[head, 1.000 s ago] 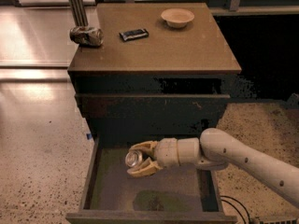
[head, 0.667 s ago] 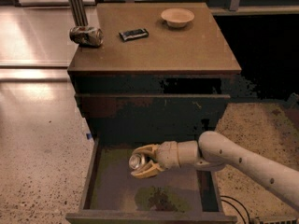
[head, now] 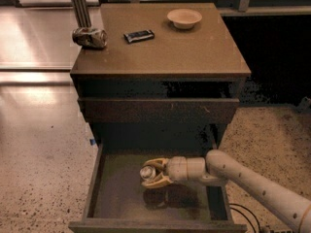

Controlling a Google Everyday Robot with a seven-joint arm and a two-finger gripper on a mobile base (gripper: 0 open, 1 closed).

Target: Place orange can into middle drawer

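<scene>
My gripper will release the silver can on the olive-brown bottom near the middle of the open drawer [head: 153, 181].
The silver can [head: 147, 172] lies on its side in my gripper [head: 146, 174], its silver end facing left. The tan fingers are shut on it, one above and one below. My arm [head: 243, 176] reaches in from the lower right. The gripper holds the can inside the open middle drawer [head: 92, 186], low over its olive-brown floor, near the middle. A shadow lies on the floor right under the can. Most of the can's body is hidden by the fingers.
The cabinet top [head: 194, 52] carries a dented silvery-grey can [head: 90, 37] at its left edge, a dark snack bar [head: 139, 35] and a pale bowl [head: 184, 18]. A reddish-brown drawer front [head: 158, 109] juts out above the open drawer. A cable [head: 243, 213] lies on the floor at the lower right.
The gripper with the can has sunk a little lower into the drawer, toward its floor and front. The things on the cabinet top have not moved.
</scene>
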